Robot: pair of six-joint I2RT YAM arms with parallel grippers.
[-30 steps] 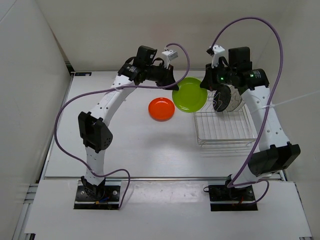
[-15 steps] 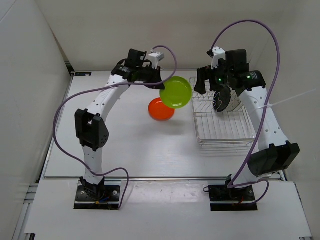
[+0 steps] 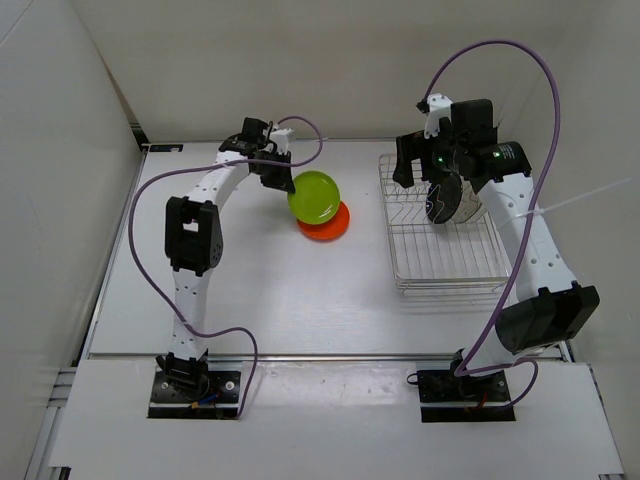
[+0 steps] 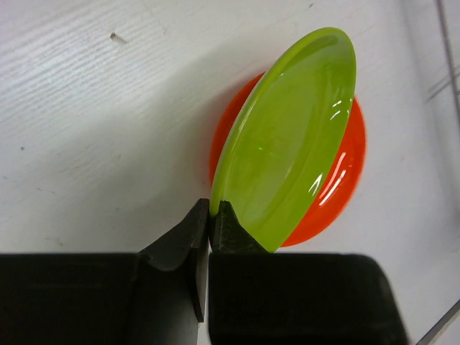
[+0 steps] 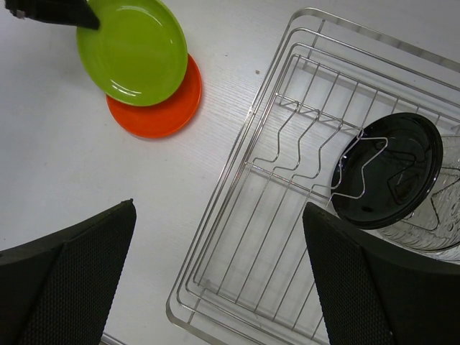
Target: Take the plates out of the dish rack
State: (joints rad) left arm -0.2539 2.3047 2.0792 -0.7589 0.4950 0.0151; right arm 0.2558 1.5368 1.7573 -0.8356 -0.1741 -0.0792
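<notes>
Next, my left gripper lets go of the yellow-green plate on top of the orange plate point(image 3: 323, 216) point(image 4: 289, 162), so that the two are stacked on the table.
My left gripper point(image 3: 283, 178) point(image 4: 210, 212) is shut on the rim of the yellow-green plate point(image 3: 313, 196) point(image 4: 287, 136) point(image 5: 133, 49). That plate hangs tilted over the orange plate point(image 3: 332, 228) point(image 4: 338, 194) point(image 5: 165, 115), which lies flat on the table. The dish rack point(image 3: 392, 250) point(image 5: 215, 205) stands at the right. At its far end the black plate point(image 3: 443, 200) point(image 5: 392, 172) leans upright against a divider, with the clear plate point(image 3: 472, 208) point(image 5: 438, 237) behind it. My right gripper point(image 3: 422, 165) point(image 5: 219, 208) hovers over the rack's far left corner, open and holding nothing.
White walls close in the table at the back and on both sides. The rack's near part holds only bare wires and dividers. Purple cables loop above both arms.
The right gripper has opened and let go of the yellow-green plate. The left arm has carried that plate left and down, over the orange plate.
</notes>
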